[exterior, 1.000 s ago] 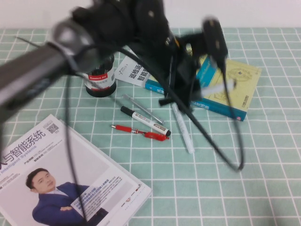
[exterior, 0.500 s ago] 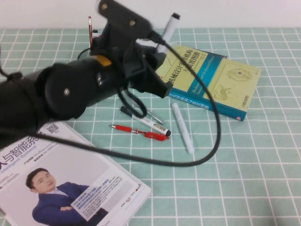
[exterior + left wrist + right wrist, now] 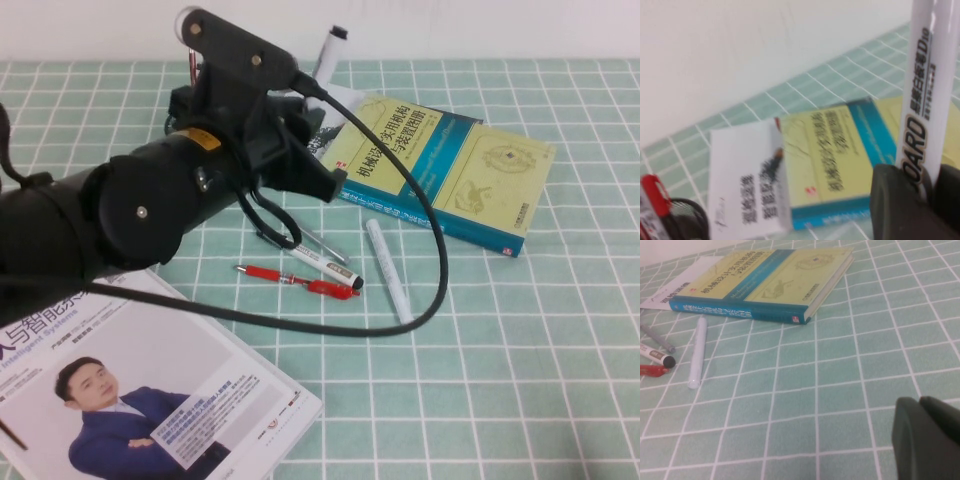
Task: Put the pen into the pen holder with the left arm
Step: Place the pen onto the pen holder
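Observation:
The pen, now held upright above the table, will drop from my left gripper into the black mesh pen holder [image 3: 199, 132], among the standing pens.
My left gripper [image 3: 929, 186] is shut on the pen [image 3: 923, 95], a white barrel with printed black lettering. In the high view the pen [image 3: 328, 55] sticks up, black cap on top, behind the left arm's [image 3: 180, 190] bulk at the back of the table. The pen holder [image 3: 686, 221] shows as black mesh at the edge of the left wrist view, with a red pen [image 3: 652, 192] in it. In the high view the arm hides the holder; only the top of a dark red pencil [image 3: 191, 66] shows. My right gripper [image 3: 927, 435] is shut and empty, low over the mat.
A blue-yellow book [image 3: 450, 170] lies at the back right with a white leaflet [image 3: 747, 185] beside it. A labelled marker [image 3: 325, 263], a grey pen [image 3: 322, 243], a red pen [image 3: 295, 280] and an all-white pen [image 3: 388, 270] lie mid-table. A magazine [image 3: 150, 390] lies front left.
My left arm has swung from over the book to the back left, carrying the pen, which now stands upright and sits further left than half a second ago.

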